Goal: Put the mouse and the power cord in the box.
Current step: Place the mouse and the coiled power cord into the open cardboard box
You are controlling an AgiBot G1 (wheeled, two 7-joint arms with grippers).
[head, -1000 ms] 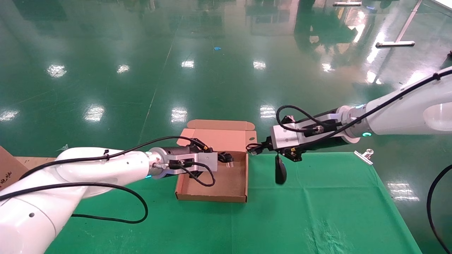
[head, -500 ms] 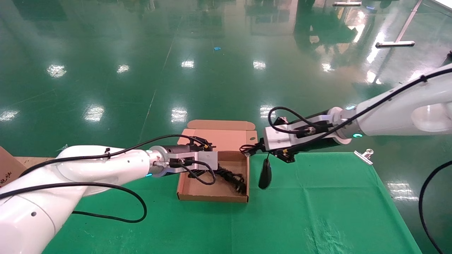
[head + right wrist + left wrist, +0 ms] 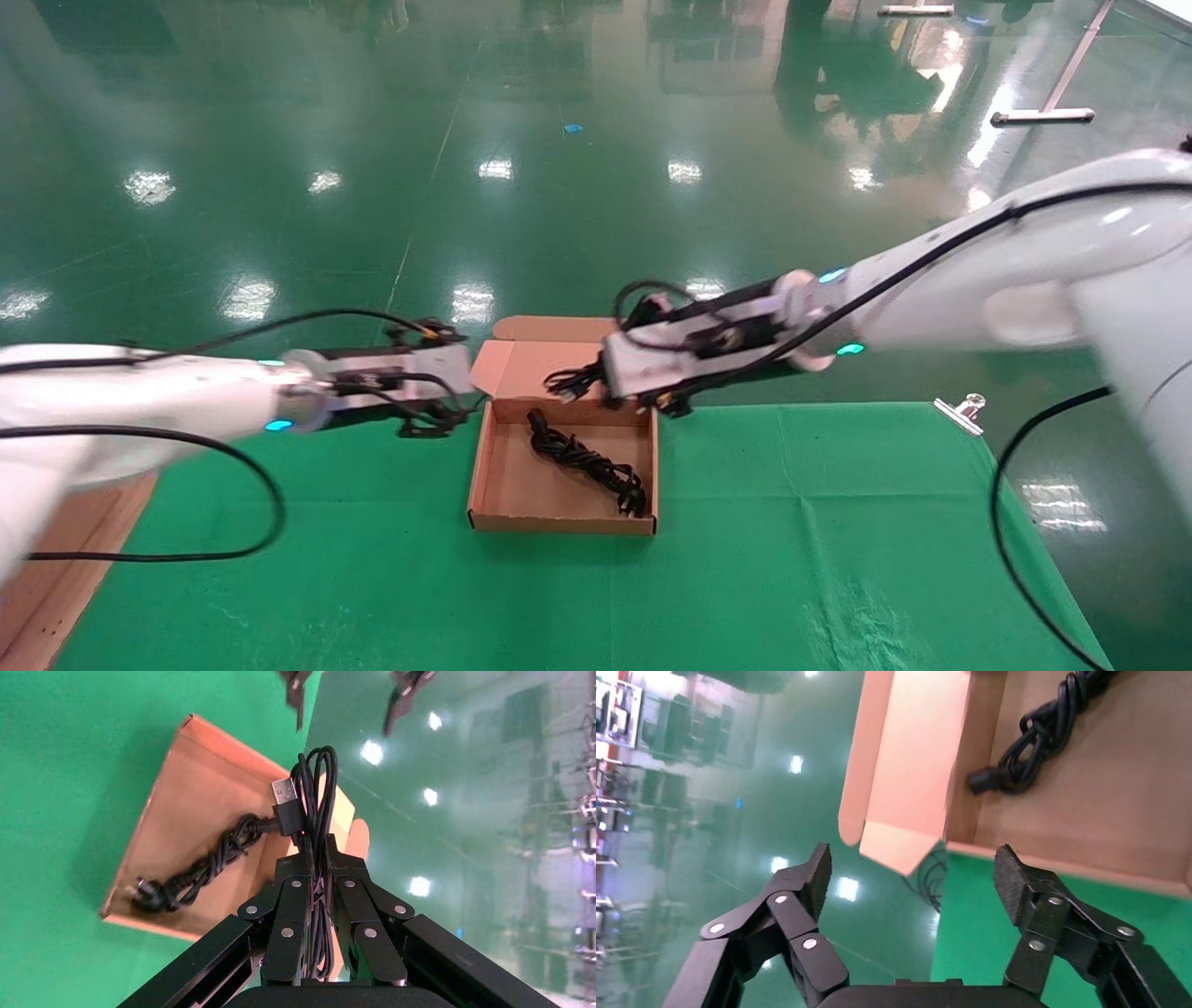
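Next, my right gripper lets go of the mouse cable between the power cord and the front side (image 3: 583,504) (image 3: 160,846) of the brown box.
The brown box (image 3: 559,524) stands open on the green cloth, lid (image 3: 582,359) raised at the back. The power cord (image 3: 587,461) lies in it as a twisted bundle, also in the left wrist view (image 3: 1046,734) and the right wrist view (image 3: 204,867). My left gripper (image 3: 447,415) hangs just left of the box, open and empty (image 3: 916,874). My right gripper (image 3: 577,382) is over the box's back edge, shut (image 3: 314,857) on the looped thin cable (image 3: 316,790) of the mouse, its USB plug (image 3: 284,797) sticking out. The mouse body is hidden.
A metal clip (image 3: 959,413) lies at the back right edge of the green table cloth (image 3: 838,540). Flat cardboard (image 3: 56,568) sits off the left side. In the right wrist view my left gripper's fingers (image 3: 295,685) show beyond the box (image 3: 190,804).
The left gripper let go of the power cord, which now lies in the box, and drew back to the left. The right arm swung left with the mouse's cable, over the box's back.
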